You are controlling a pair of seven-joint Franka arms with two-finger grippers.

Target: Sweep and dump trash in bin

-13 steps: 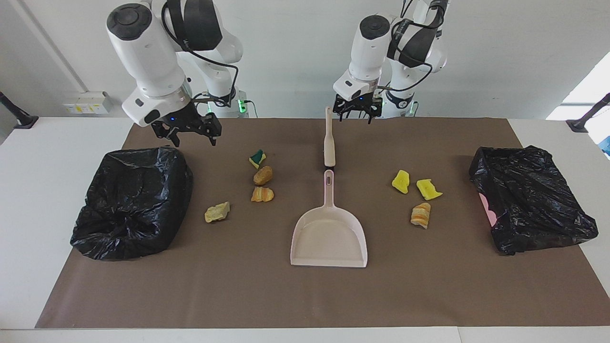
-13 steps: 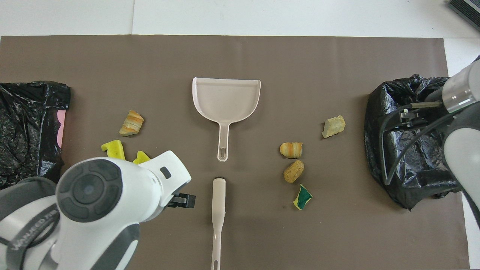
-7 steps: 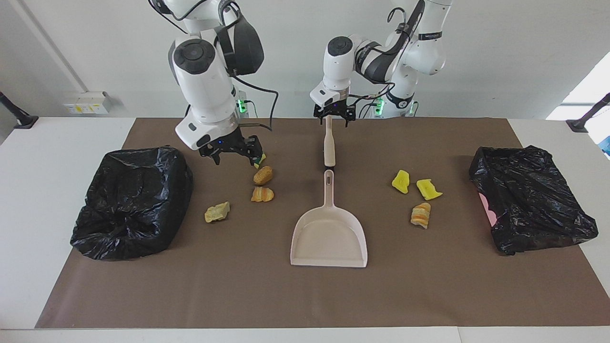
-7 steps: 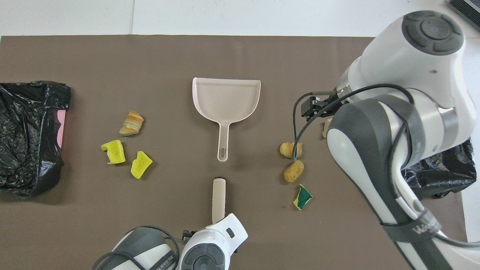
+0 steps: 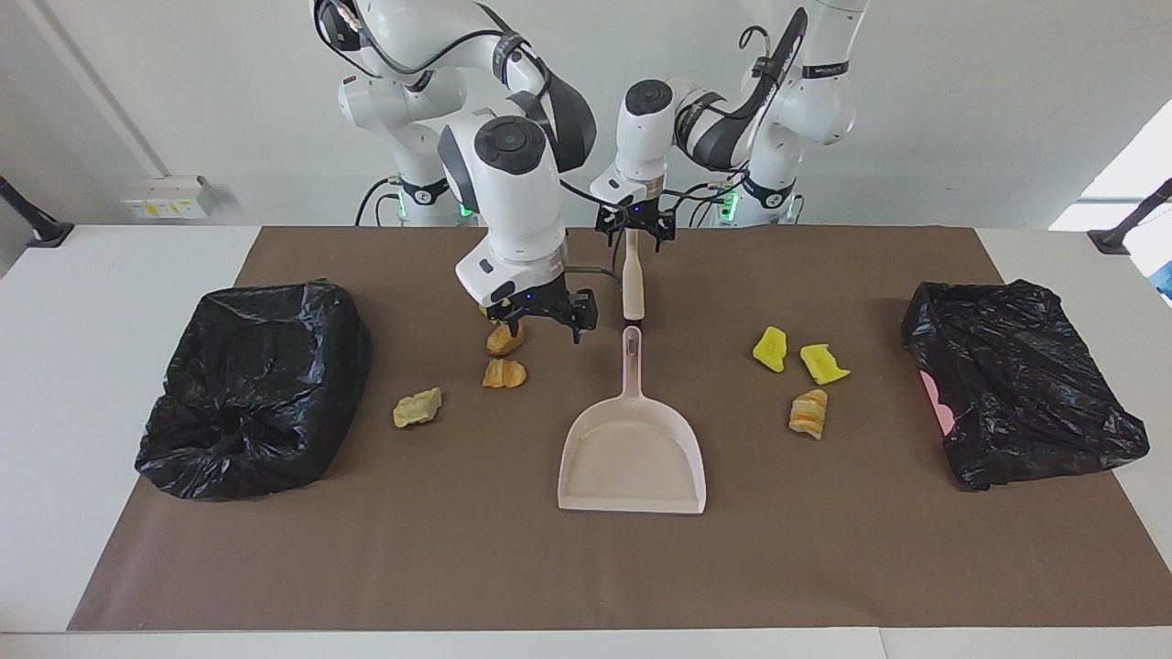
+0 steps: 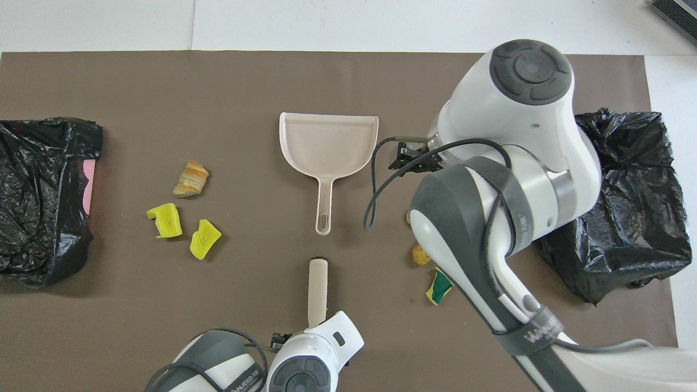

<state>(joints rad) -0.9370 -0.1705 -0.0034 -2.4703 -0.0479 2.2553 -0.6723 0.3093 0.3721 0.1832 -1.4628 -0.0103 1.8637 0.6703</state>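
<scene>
The robot's right gripper should next move to the pale pink dustpan's handle (image 6: 324,202) and close there, so that the dustpan can meet the swept trash.
The trash lies in two groups on the brown mat. Toward the right arm's end are a tan lump (image 5: 417,407), an orange bread piece (image 5: 504,373), a brown lump (image 5: 504,341) and a green-and-yellow sponge bit (image 6: 439,287). Toward the left arm's end are two yellow sponge pieces (image 5: 770,349) (image 5: 824,363) and a striped bread piece (image 5: 808,412). My right gripper (image 5: 542,318) is open, high over the mat between the brown lump and the dustpan's handle. My left gripper (image 5: 632,231) is open, its fingers either side of the thin end of the cream brush handle (image 5: 632,279).
A pale pink dustpan (image 5: 632,458) lies mid-mat, its handle pointing at the brush. A bin lined with a black bag stands at each end of the mat (image 5: 252,394) (image 5: 1021,384). The right arm hides the tan lump in the overhead view.
My right gripper has swung from beside the bin at its end, across the trash, to the dustpan's handle. My left gripper has moved over to the brush handle's end.
</scene>
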